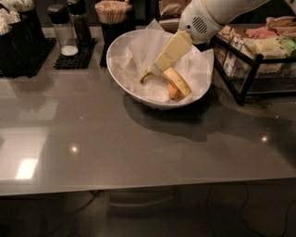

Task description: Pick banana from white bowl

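Note:
I should close my gripper on the yellow banana's middle (168, 74), between its stem end and the part that lies over the orange-tinted fruit.
The white bowl (116, 69) stands at the back middle of the grey counter, tilted and lined with crumpled white paper (143, 48). The yellow banana (180, 82) lies curved in the bowl, its stem end (146, 76) pointing left. A shorter orange-tinted fruit (174, 94) lies partly hidden under its right part. My gripper (163, 64), cream-coloured, comes in from the upper right and reaches down into the bowl. It sits right on the banana's middle and hides that part.
Salt and pepper shakers (69, 37) on a black mat stand back left. A cup of wooden stir sticks (112, 14) stands behind the bowl. A black wire rack (252, 69) with packets stands close to the bowl's right side. A black holder (18, 41) is at far left.

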Robot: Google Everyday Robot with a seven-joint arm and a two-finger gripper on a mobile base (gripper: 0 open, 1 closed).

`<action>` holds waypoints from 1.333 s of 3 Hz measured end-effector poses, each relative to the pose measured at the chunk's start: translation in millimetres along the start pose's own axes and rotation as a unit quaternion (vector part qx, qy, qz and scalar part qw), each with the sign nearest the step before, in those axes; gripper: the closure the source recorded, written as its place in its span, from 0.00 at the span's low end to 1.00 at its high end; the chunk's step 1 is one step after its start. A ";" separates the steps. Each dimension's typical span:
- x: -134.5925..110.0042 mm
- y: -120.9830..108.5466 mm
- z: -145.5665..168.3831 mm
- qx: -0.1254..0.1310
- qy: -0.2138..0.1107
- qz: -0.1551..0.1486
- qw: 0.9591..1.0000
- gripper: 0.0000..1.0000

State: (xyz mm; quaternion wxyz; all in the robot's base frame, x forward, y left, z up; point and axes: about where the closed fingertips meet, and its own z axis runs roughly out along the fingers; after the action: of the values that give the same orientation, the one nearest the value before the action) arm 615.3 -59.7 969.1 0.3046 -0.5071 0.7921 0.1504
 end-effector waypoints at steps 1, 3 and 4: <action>7.2 -6.6 43.2 -0.027 0.025 0.028 0.999 0.00; 13.1 -16.9 67.3 -0.038 0.027 0.046 0.998 0.00; 21.3 -22.4 90.1 -0.049 0.029 0.067 0.996 0.00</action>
State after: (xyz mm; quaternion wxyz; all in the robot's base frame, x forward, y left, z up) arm 658.7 -35.4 887.9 0.2458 -0.4714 0.8243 0.1946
